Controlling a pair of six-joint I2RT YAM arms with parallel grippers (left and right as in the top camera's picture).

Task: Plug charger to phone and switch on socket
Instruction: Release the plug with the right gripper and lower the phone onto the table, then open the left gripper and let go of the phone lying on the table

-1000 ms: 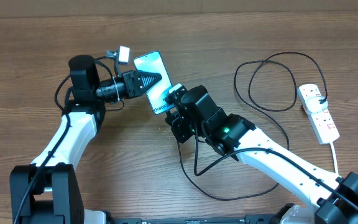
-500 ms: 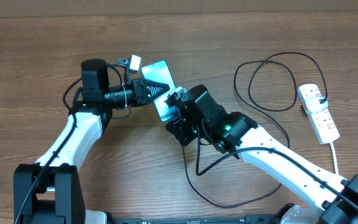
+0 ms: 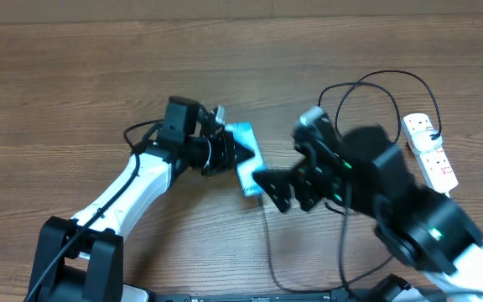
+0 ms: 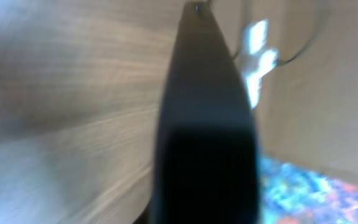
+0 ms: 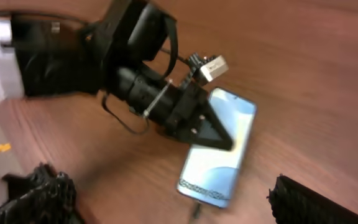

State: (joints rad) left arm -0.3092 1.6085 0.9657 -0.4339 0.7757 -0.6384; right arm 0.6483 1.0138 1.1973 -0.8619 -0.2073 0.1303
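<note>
The phone will leave my left gripper on the wooden table (image 3: 215,174) beneath its black fingers, slightly farther from the socket.
The phone (image 3: 250,170) is held above the wooden table with its light blue screen up. My left gripper (image 3: 239,154) is shut, its black tip holding the phone (image 5: 219,165). The left wrist view is blurred and shows the shut fingers (image 4: 204,130), the table, the power strip and a colourful patch. The charger's black cable (image 3: 268,239) runs up to the phone, and its plug tip (image 5: 196,210) sits at the phone's bottom edge. My right gripper (image 3: 285,191) is open just right of the phone, gripping nothing. The socket (image 3: 430,151) lies at the far right.
The cable's big loop (image 3: 390,73) spreads over the table between my right arm and the power strip. A white cord (image 3: 454,210) runs from the strip toward the front edge. My right arm is blurred with motion.
My right gripper opened, let go of the plug tip and drew back to the right. The left gripper and the phone in it have shifted right and nearer.
</note>
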